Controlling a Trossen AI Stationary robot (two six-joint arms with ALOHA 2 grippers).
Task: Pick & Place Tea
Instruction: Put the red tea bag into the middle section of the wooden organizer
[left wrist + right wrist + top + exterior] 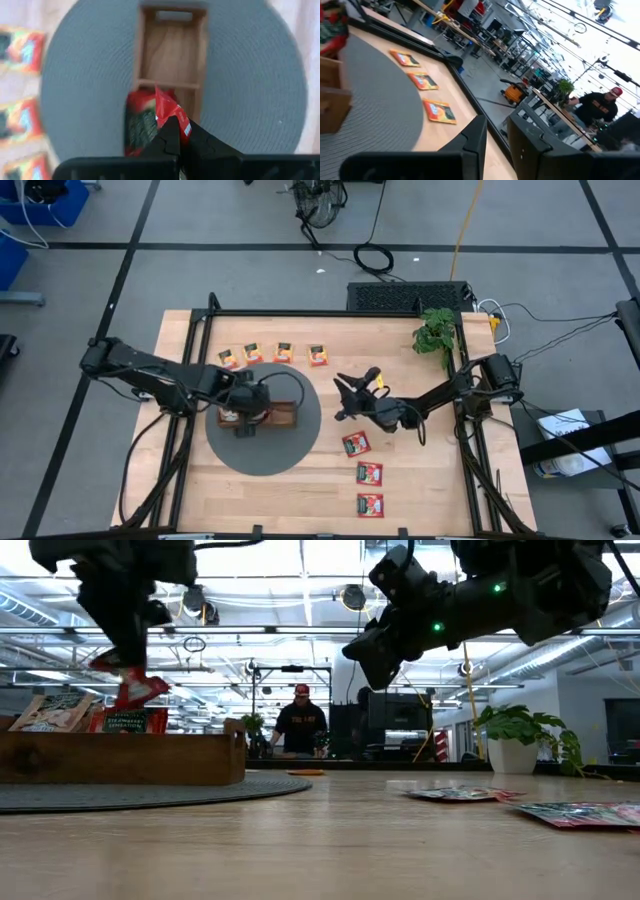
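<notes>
Next, my left gripper lets go of the red tea packet against the red packets standing in the brown wooden tray point(257, 416) point(164, 116).
A red tea packet point(167, 110) hangs over the brown wooden tray point(285, 416), with my left gripper point(243, 408) shut on it, pointing steeply down. The tray stands on a round grey mat point(300, 445) and has red packets point(140, 125) standing in one compartment; the compartment beyond point(172, 55) is bare. My right gripper point(340, 398) hovers level to the right of the mat, its fingers slightly apart in the right wrist view point(496, 145), with nothing between them. Several orange packets point(283, 351) lie flat in a row beyond the mat. Three red packets point(369, 473) lie flat toward the near edge. My left gripper pinches the red packet between its two fingers point(200, 145) at the packet's upper end point(175, 120), coming from above. The packet hangs tilted below the fingers point(135, 690), over the tray's compartment that holds the red packets.
A potted plant point(435, 332) stands at the table's far right corner. A black frame rail point(330, 314) runs along the far edge. In the low view a person point(300, 725) stands in the room behind the table. Bare wood lies between mat and red packets.
</notes>
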